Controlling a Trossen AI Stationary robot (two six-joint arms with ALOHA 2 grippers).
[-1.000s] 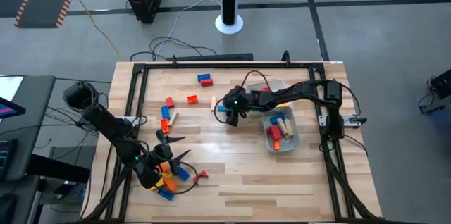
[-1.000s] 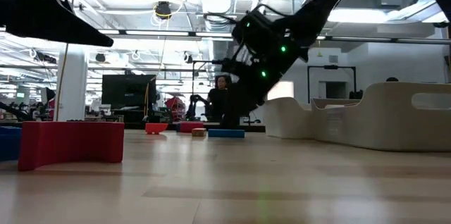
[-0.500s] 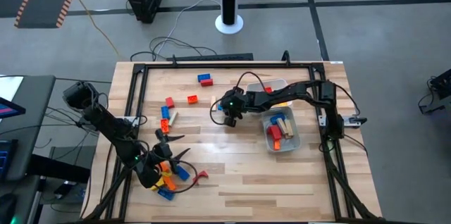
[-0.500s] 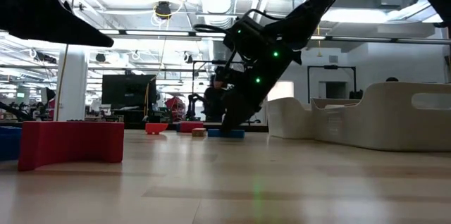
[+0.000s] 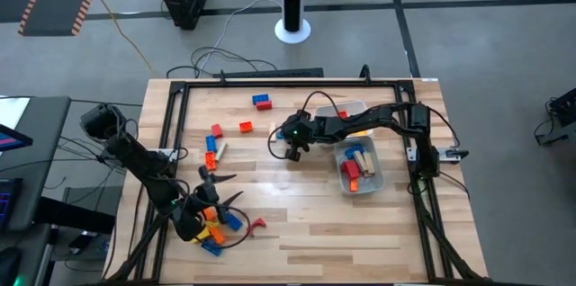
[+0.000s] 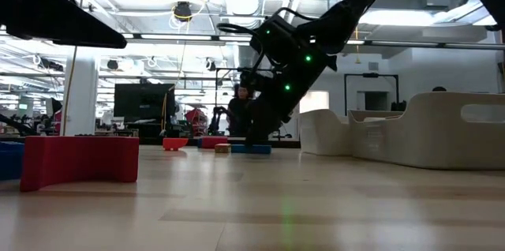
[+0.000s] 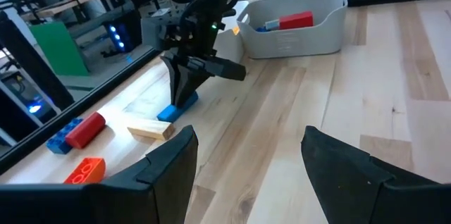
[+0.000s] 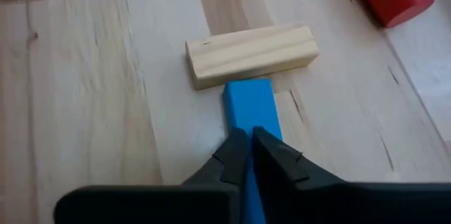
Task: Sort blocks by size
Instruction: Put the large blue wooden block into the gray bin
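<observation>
I should open my right gripper's fingers wide, as they are shut and meet over the top side of the blue block, and grip the block by its long sides [image 8: 275, 111].
A blue bar-shaped block [image 8: 250, 104] lies flat near the table's middle, its far end against a tan block [image 8: 250, 55]. My right gripper [image 8: 251, 139] is shut, fingertips together over the blue block's near part; it also shows in the high view [image 5: 288, 145]. My left gripper [image 5: 220, 199] hangs open above a heap of blocks [image 5: 214, 225] at the table's near left, touching nothing. More blocks [image 5: 262, 101] lie scattered on the far left half. My right gripper comes slanting down from the table's right side, along the blue block. Its shut fingertips [image 8: 238, 146] meet on the block's top face [image 8: 248, 122], near its middle. The block is wider than the slit between them and lies flat on the table [image 6: 252, 148].
A white tub [image 5: 380, 176] holding red, tan and blue blocks stands at the right, with a second tub [image 5: 353, 106] behind it. A red curved piece [image 5: 258, 224] lies near the heap. Bare wood stretches across the table's near middle and right.
My right gripper has come down a little, toward the table's left, onto the blue block, and its fingers have shut. The blue block lies where it was. My left gripper has kept still and open.
</observation>
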